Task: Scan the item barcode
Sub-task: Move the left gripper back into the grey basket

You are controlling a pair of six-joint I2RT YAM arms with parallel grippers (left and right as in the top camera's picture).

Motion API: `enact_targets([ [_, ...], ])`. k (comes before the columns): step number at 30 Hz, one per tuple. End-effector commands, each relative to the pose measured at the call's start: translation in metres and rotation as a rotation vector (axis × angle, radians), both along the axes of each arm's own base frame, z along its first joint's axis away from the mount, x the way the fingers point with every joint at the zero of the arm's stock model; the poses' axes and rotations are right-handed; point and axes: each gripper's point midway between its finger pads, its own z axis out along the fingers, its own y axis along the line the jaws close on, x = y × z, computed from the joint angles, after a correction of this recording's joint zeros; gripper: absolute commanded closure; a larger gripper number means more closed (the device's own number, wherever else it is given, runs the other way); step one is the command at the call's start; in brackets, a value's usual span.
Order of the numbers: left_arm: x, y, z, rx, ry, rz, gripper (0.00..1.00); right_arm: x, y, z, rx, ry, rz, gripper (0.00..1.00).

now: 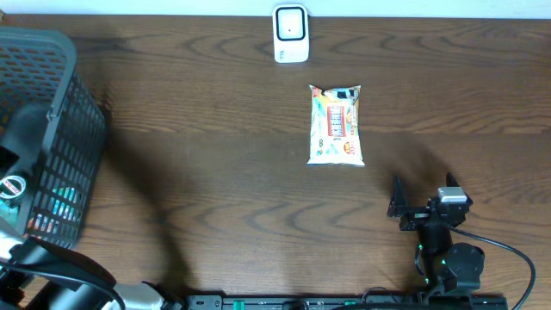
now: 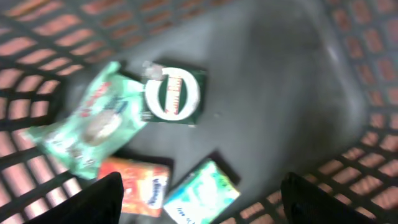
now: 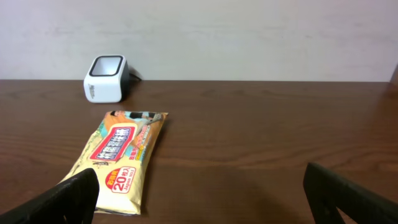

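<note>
The robot's left gripper will close on the middle of the teal and white packet (image 1: 65, 202) (image 2: 194, 200), next to the orange packet in the grey basket.
The white barcode scanner (image 1: 291, 34) stands at the table's far edge, also seen in the right wrist view (image 3: 106, 79). A yellow pack of wipes (image 1: 337, 126) lies flat in front of it (image 3: 122, 158). My right gripper (image 3: 200, 180) hangs open and empty in front of the pack, at the table's near right (image 1: 421, 196). My left gripper (image 2: 202, 186) is open inside the grey basket (image 2: 373, 93), above a green pouch (image 2: 93, 121), a dark green box (image 2: 174, 96), an orange packet (image 2: 137, 186) and a teal and white packet (image 2: 202, 193). It holds none of them.
The grey mesh basket (image 1: 77, 112) fills the table's left side, with my left arm (image 1: 13, 185) reaching into it. The right arm's base and cable (image 1: 465, 263) sit at the near right edge.
</note>
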Motion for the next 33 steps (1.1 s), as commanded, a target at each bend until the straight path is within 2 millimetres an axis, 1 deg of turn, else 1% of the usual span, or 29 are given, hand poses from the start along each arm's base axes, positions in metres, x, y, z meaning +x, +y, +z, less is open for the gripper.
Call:
enact_targets([
  [1, 0.01, -0.011, -0.016, -0.079, -0.014, -0.077, 0.2, 0.0, 0.0, -0.001, -0.011, 0.001, -0.003, 0.01],
  [9, 0.0, -0.019, -0.063, -0.226, 0.093, -0.067, 0.21, 0.0, 0.0, -0.001, -0.012, 0.001, -0.003, 0.01],
  [18, -0.012, -0.031, -0.092, -0.36, 0.151, -0.059, 0.21, 0.0, 0.0, -0.001, -0.011, 0.001, -0.003, 0.01],
  [23, -0.026, -0.037, -0.11, -0.444, 0.199, -0.033, 0.21, 0.0, 0.0, -0.001, -0.011, 0.001, -0.003, 0.01],
  [24, -0.029, -0.038, -0.113, -0.461, 0.209, -0.028, 0.22, 0.0, 0.0, -0.001, -0.012, 0.001, -0.003, 0.01],
  [25, -0.031, -0.039, -0.116, -0.475, 0.217, -0.024, 0.26, 0.0, 0.0, -0.001, -0.012, 0.001, -0.003, 0.01],
  [26, -0.033, -0.04, -0.119, -0.491, 0.226, -0.019, 0.28, 0.0, 0.0, -0.001, -0.012, 0.001, -0.003, 0.01],
  [33, -0.041, -0.042, -0.137, -0.55, 0.26, 0.0, 0.29, 0.0, 0.0, -0.001, -0.012, 0.001, -0.003, 0.01],
])
